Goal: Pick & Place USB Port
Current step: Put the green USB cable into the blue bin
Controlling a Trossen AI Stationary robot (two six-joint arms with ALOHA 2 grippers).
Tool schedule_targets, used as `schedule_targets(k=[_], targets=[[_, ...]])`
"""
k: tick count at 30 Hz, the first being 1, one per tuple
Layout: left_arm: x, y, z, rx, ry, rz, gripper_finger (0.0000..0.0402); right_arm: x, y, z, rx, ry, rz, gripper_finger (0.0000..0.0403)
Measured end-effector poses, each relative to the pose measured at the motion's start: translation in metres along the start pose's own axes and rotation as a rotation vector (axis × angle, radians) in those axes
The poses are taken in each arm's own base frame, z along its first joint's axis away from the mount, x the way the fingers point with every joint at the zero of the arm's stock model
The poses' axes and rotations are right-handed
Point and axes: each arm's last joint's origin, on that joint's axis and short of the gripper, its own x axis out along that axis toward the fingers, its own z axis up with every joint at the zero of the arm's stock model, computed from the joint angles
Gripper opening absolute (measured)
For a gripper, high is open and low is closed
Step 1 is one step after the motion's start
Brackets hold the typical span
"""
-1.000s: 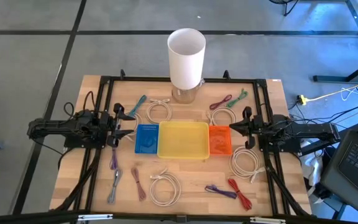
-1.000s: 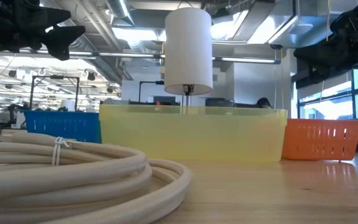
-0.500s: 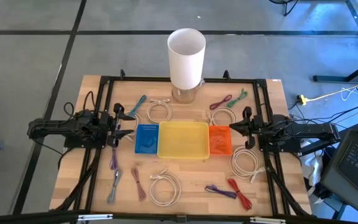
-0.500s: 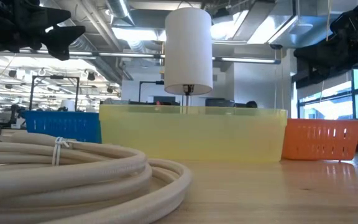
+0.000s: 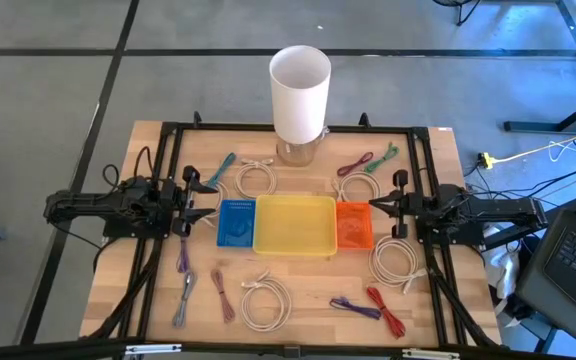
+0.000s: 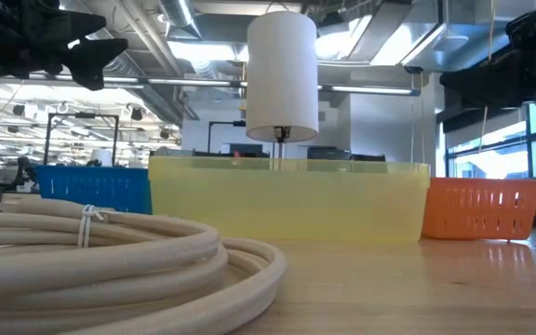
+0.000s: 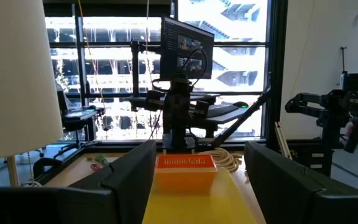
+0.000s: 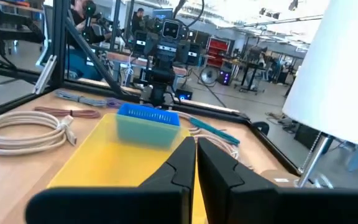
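Note:
I should next grip the middle of the green cable bundle (image 5: 383,157) with my right gripper, beside its black tie, beyond the orange bin.
Three bins stand in a row at the table's middle: blue (image 5: 235,222), yellow (image 5: 295,224) and orange (image 5: 354,225). Bundled cables lie around them. White coils lie at the far side (image 5: 256,178), at the right (image 5: 396,262) and at the near side (image 5: 266,302). Several small coloured bundles lie on the table, among them a teal one (image 5: 223,166) and a red one (image 5: 385,310). My left gripper (image 5: 205,213) hovers open and empty left of the blue bin, and its wrist view (image 7: 197,180) looks across the bins. My right gripper (image 5: 375,207) hovers shut and empty right of the orange bin; it also shows in its wrist view (image 8: 196,168).
A tall white cylinder lamp (image 5: 300,82) stands on a stand at the table's far edge, behind the yellow bin. A black frame (image 5: 168,150) runs around the table top. A big white coil (image 6: 110,251) lies close in front of the low camera.
My right arm has shifted slightly at the table's right side; its fingers stay shut. Nothing on the table has moved.

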Motion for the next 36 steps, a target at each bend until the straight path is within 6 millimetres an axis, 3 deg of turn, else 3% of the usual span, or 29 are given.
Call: schedule_targets(k=[17,26,36], targets=[[0.0,0.0,0.0,0.0,0.0,0.001,0.024,-0.008,-0.01,0.038,0.1,-0.398,-0.112,0.0021],[0.0,0.0,0.001,0.006,-0.013,0.002,0.024,-0.005,-0.009,0.032,0.34,-0.348,-0.078,0.0021],[-0.003,0.003,0.021,-0.049,-0.224,0.1,0.0239,-0.005,-0.01,0.036,0.309,-0.334,-0.094,0.0021]])
